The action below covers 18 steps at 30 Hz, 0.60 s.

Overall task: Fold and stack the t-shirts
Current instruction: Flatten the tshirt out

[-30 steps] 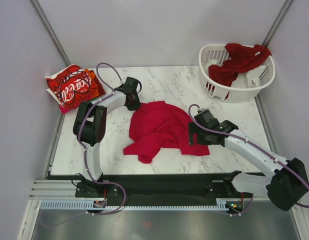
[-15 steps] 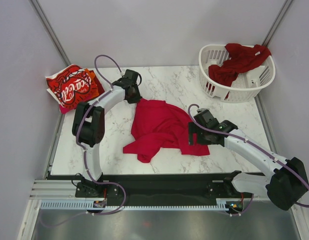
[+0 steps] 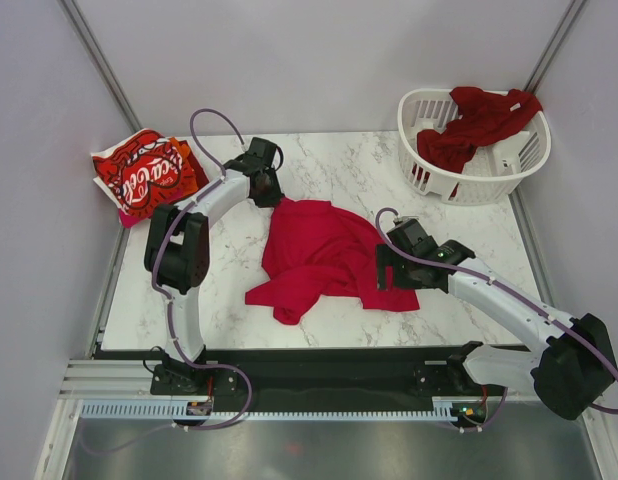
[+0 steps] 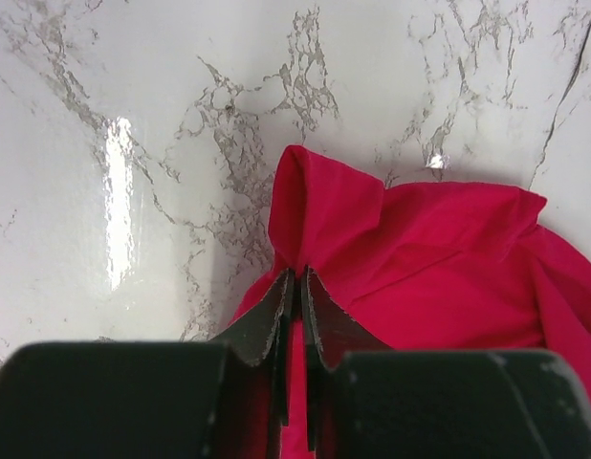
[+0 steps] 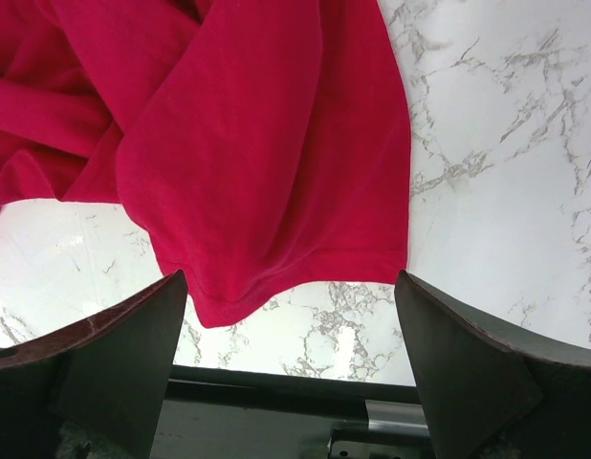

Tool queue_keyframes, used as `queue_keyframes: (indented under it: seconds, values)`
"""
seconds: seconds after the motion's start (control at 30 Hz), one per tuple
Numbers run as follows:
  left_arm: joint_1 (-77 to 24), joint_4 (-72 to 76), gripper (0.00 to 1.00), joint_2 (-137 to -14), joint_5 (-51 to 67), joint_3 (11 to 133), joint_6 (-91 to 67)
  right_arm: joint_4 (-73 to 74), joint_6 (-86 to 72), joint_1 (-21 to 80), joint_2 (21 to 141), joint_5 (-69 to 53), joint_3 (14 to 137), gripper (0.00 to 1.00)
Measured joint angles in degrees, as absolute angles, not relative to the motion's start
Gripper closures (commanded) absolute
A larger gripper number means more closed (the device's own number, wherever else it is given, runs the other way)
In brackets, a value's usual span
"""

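Note:
I need to close my right gripper on the near corner (image 3: 417, 307) (image 5: 401, 275) of the bright red t-shirt, the one on the laundry basket's side of the table.
A bright red t-shirt (image 3: 324, 255) lies crumpled in the middle of the marble table. My left gripper (image 3: 272, 192) is at its far left corner, shut on a raised fold of the red cloth (image 4: 297, 273); the shirt (image 4: 429, 258) spreads out to the right of the jaws. My right gripper (image 3: 391, 274) hovers open over the shirt's near right hem (image 5: 257, 163), holding nothing, with its fingers (image 5: 114, 354) wide apart. A folded Coca-Cola shirt (image 3: 141, 176) tops a stack at the far left, with an orange edge (image 3: 196, 170) under it. A dark red shirt (image 3: 476, 125) hangs in the basket.
The white slatted laundry basket (image 3: 509, 165) stands at the back right corner. The stack at the far left overhangs the table's left edge. Grey walls close in on the left, back and right. The black rail (image 5: 276, 392) runs along the table's near edge.
My left gripper has moved a little straight toward the back with the shirt's corner in it, drawing that corner out. The right arm has not moved.

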State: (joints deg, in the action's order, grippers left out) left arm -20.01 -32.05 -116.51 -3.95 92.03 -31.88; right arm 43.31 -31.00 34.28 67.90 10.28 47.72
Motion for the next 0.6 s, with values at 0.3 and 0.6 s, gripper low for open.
queue_keyframes:
  seconds: [0.3,0.6]
  values:
    - [-20.01,-34.09,0.77,-116.51,-3.84,93.19,-31.53,43.29,-30.63,34.28,68.01,10.28,47.72,0.02]
    - [-20.01,-34.46,0.7,-116.51,-3.36,93.41,-31.35,43.2,-30.61,34.28,68.23,10.26,47.72,0.02]
